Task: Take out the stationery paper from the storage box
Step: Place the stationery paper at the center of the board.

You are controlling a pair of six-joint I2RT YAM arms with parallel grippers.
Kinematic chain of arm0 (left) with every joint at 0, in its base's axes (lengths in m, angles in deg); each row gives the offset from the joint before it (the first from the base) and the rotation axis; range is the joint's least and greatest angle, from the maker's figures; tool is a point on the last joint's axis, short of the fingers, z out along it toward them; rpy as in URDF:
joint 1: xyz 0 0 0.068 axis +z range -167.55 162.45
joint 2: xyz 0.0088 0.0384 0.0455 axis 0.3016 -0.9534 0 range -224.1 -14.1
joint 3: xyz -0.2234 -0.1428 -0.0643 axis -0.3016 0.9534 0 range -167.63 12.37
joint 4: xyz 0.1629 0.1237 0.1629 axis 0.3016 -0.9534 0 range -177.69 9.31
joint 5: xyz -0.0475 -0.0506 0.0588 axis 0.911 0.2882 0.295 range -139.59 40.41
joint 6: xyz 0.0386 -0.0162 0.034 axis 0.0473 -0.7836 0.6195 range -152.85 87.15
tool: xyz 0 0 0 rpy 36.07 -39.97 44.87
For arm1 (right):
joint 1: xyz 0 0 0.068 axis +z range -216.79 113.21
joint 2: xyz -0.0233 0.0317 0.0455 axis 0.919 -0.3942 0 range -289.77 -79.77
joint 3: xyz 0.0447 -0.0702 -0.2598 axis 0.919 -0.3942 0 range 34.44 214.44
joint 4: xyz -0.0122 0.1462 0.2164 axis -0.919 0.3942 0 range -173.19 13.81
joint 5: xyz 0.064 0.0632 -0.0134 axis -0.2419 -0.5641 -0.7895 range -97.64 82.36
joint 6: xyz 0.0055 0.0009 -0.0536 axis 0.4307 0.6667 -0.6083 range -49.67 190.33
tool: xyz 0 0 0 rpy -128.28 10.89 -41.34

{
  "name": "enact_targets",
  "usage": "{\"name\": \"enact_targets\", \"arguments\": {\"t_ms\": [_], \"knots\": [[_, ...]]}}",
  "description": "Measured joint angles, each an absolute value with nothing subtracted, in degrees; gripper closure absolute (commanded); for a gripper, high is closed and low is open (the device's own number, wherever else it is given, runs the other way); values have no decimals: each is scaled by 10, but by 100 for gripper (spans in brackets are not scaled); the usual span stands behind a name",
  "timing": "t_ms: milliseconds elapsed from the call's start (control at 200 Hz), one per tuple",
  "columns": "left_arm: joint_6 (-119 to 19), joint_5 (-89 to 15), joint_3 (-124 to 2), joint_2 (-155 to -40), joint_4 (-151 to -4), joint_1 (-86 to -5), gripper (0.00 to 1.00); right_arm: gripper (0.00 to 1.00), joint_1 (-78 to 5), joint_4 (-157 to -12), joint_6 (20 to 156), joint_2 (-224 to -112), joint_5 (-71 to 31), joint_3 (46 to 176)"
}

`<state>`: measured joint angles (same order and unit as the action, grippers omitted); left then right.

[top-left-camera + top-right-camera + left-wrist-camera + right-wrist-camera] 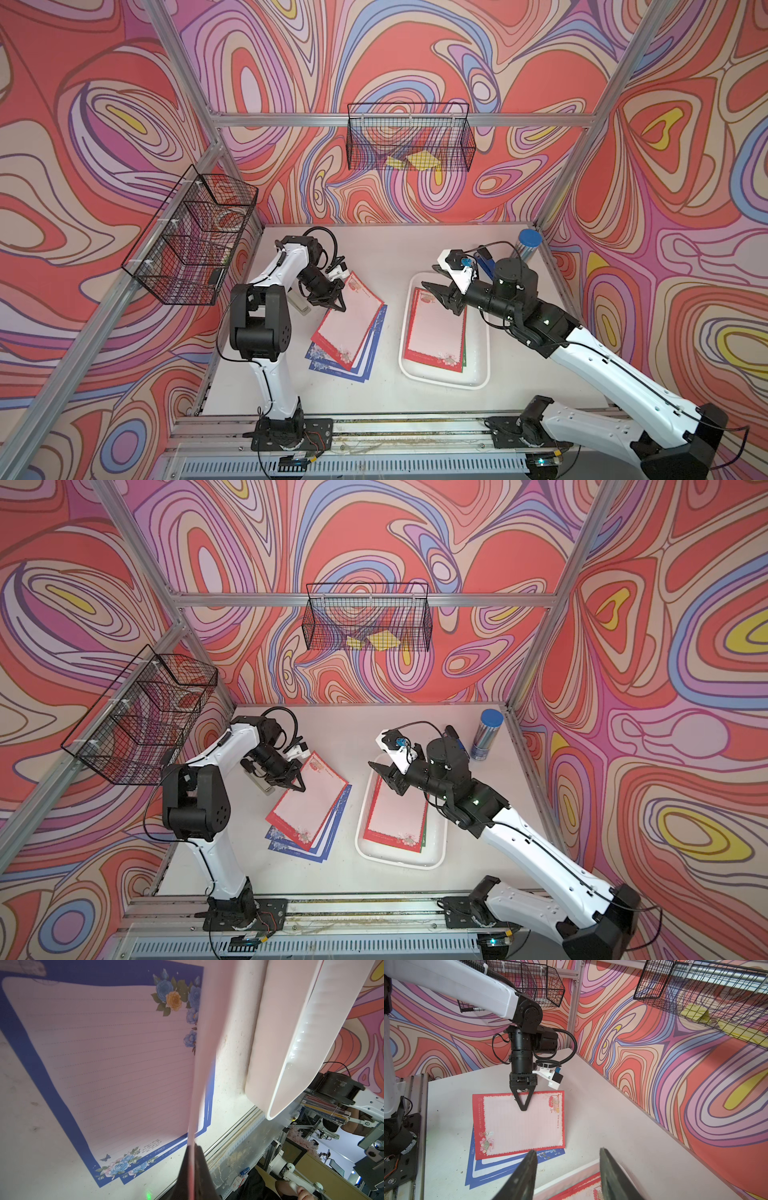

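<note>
My left gripper has the red-bordered sheet. It will let go of it on top of the blue-bordered sheets (348, 325) (120, 1048) beside the storage box.
In both top views the storage box (478, 376) (360, 848), a shallow white tray, lies right of centre with red- and green-bordered stationery paper (436, 332) (395, 816) inside. My left gripper (338, 307) (194, 1147) is shut on the left edge of a red-bordered sheet (349, 320) (521, 1126). That sheet rests tilted over several blue-bordered sheets (365, 359) (108, 1064) on the table left of the box. My right gripper (436, 293) (566, 1150) hangs open over the box's far end with nothing between its fingers.
A black wire basket (409, 137) on the back wall holds yellow paper pieces (419, 160). Another wire basket (191, 237) hangs on the left wall. A blue-capped tube (528, 245) stands at the back right corner. The aluminium rail (395, 428) runs along the front.
</note>
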<state>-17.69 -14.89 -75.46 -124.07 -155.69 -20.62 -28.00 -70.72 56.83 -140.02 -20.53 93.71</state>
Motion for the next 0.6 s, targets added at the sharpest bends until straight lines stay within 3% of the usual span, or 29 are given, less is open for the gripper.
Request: {"name": "enact_targets", "arguments": {"t_ms": [601], "knots": [[-181, -142, -707, -1241, -1515, -181, 100, 51, -280, -703, 568, -1436, -211, 967]]}}
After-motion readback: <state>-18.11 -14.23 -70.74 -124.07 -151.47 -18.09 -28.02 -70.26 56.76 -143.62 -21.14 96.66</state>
